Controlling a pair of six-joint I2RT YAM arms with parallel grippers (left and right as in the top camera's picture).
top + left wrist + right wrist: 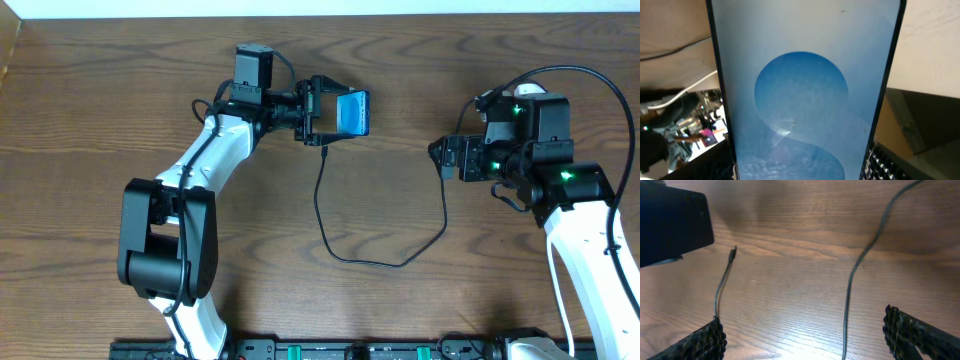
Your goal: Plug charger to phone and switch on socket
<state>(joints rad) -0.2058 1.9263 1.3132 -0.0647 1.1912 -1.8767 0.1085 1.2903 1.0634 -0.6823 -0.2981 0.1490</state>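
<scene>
The robot's right gripper should close on the phone's loose end (pixel 365 114) (pixel 706 224), opposite the left gripper's hold, to take over the phone.
My left gripper (pixel 322 112) is shut on the phone (pixel 353 112) and holds it up above the table. In the left wrist view the blue screen (pixel 805 90) fills the frame between the fingers (pixel 800 172). The charger's black cable (pixel 335 245) lies in a loop on the wood, its connector tip (pixel 325 152) just below the phone. My right gripper (pixel 445 158) is open over the cable's other run. In the right wrist view the cable (pixel 847 300) passes between the spread fingers (pixel 810 342), with the tip (pixel 732 254) beyond. The socket is hidden; a white piece (pixel 527 88) shows behind the right arm.
The wooden table (pixel 100 100) runs to a pale strip at the far edge. A thick black robot cable (pixel 600 85) arcs over the right arm. The phone's dark back (pixel 670 222) hangs at the upper left of the right wrist view.
</scene>
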